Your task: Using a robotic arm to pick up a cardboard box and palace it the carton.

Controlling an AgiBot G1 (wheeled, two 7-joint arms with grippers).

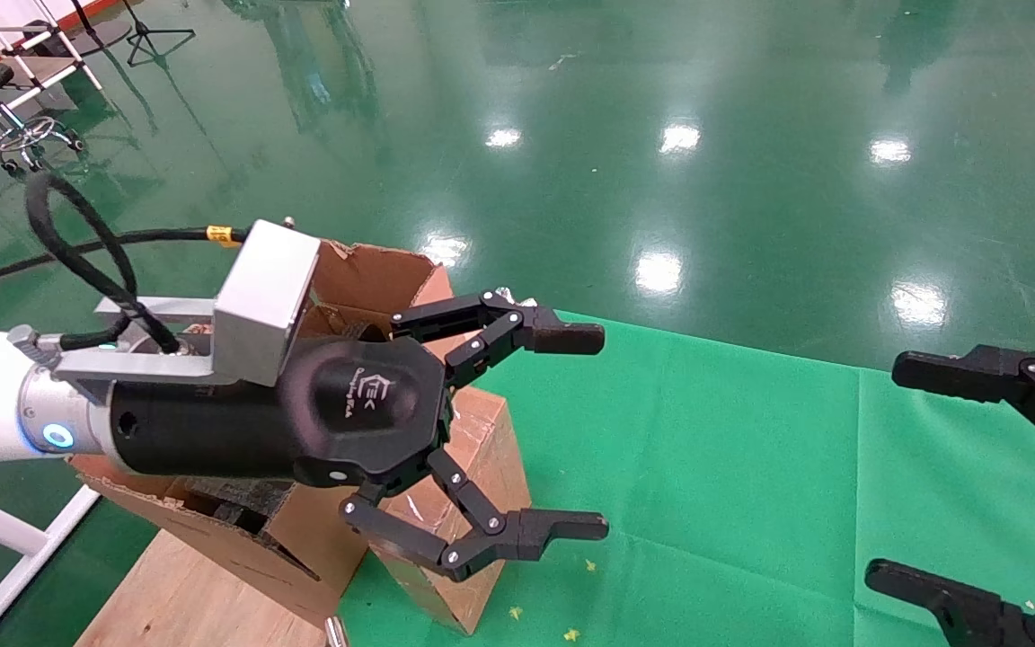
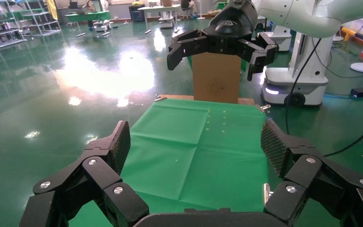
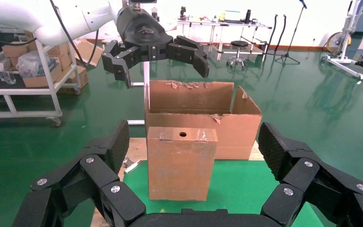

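Note:
I will close my left gripper across the middle of the top (image 1: pixel 460 462) of the small cardboard box, between its tape strips.
The small cardboard box (image 3: pixel 181 163) stands upright at the left edge of the green cloth, with tape strips and a round hole near its top. In the head view (image 1: pixel 482 467) my left gripper partly hides it. The carton (image 3: pixel 203 118), with ragged flaps, stands right behind it and also shows in the head view (image 1: pixel 369 279). My left gripper (image 1: pixel 576 431), on the white arm, hovers open and empty above the small box, as the right wrist view (image 3: pixel 163 66) also shows. My right gripper (image 1: pixel 908 472) is open and empty at the cloth's right side, facing the small box.
The green cloth (image 1: pixel 751 467) covers the table. The carton rests on a wooden board (image 1: pixel 185 584). In the left wrist view another tall brown box (image 2: pixel 216 82) stands past the cloth's far end, behind my right gripper (image 2: pixel 213 61). Racks and stands are on the floor around.

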